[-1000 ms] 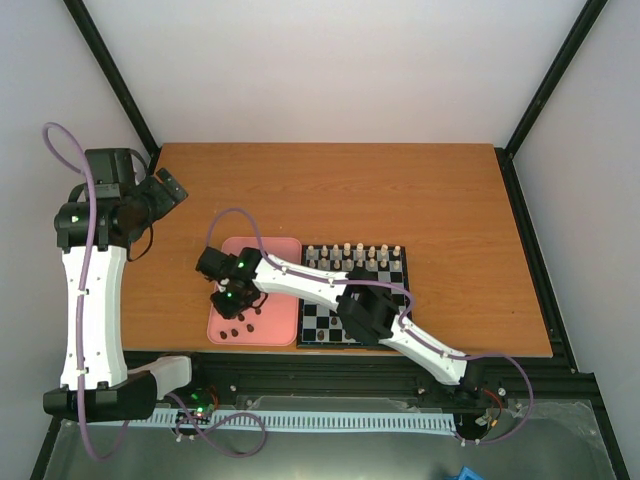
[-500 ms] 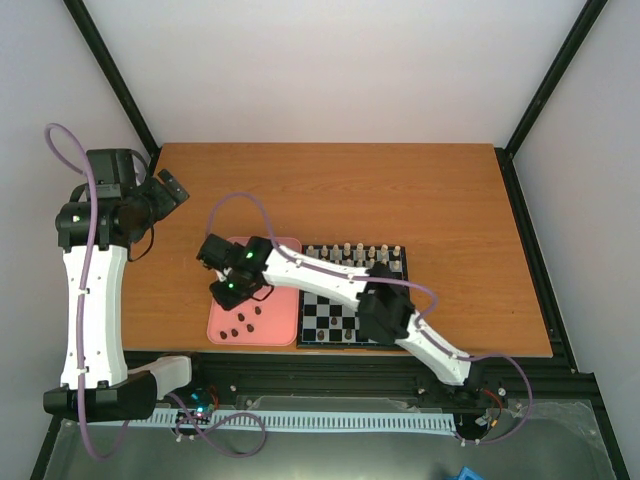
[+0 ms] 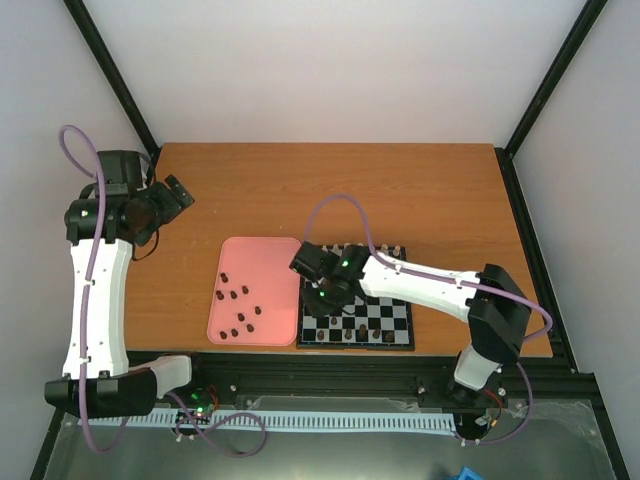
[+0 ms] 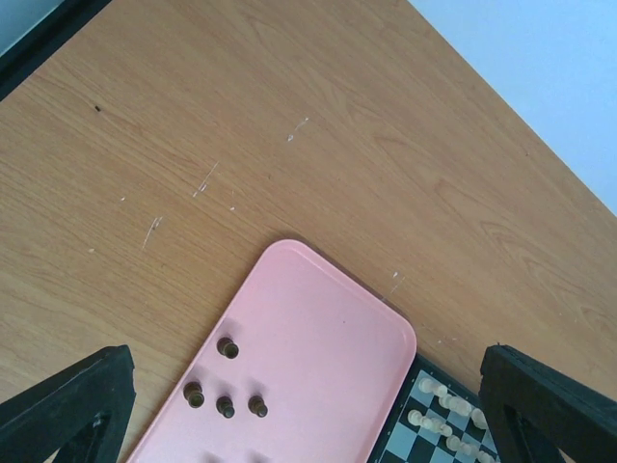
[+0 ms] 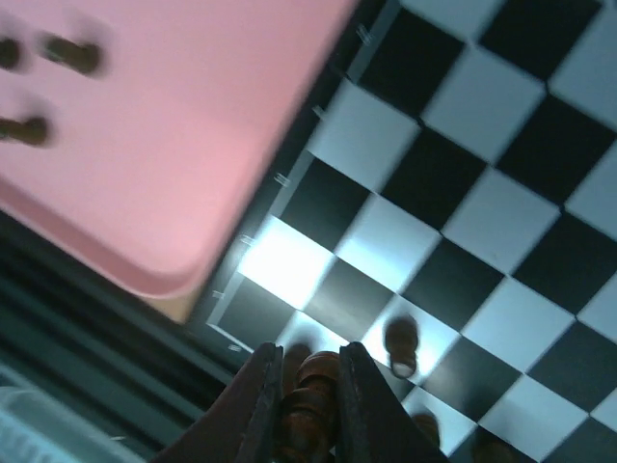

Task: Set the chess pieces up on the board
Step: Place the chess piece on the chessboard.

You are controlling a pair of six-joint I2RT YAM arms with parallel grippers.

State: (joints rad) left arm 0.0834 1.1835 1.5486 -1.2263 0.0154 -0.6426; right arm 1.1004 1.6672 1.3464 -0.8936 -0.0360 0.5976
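Observation:
My right gripper needs to release the brown chess piece on the nearest row's empty black square [image 3: 334, 335] [image 5: 374, 379] between dark pieces.
The board [image 3: 385, 318] lies right of the pink tray [image 3: 262, 262]. Several dark chess pieces [image 3: 238, 293] lie on the tray, and a few stand on the board's near rows [image 3: 322, 322]. My right gripper [image 3: 322, 290] hovers over the board's left side. In the right wrist view its fingers [image 5: 262, 400] are shut on a brown chess piece [image 5: 313, 400] above the board's near left squares [image 5: 275, 265], next to a standing dark piece [image 5: 402, 347]. My left gripper [image 3: 172, 195] is raised at the far left, open and empty; its view shows the tray [image 4: 318, 328] and some pieces [image 4: 228, 347].
Cream-white pieces [image 3: 350, 250] line the board's far rows; some also show in the left wrist view [image 4: 434, 391]. The tray [image 5: 193, 116] abuts the board's left rim. Bare wooden table [image 3: 400, 190] stretches behind both. Black frame rails run along the table's edges.
My right gripper has moved right from the pink tray to over the board's left side, carrying a dark piece. The left arm has shifted only slightly.

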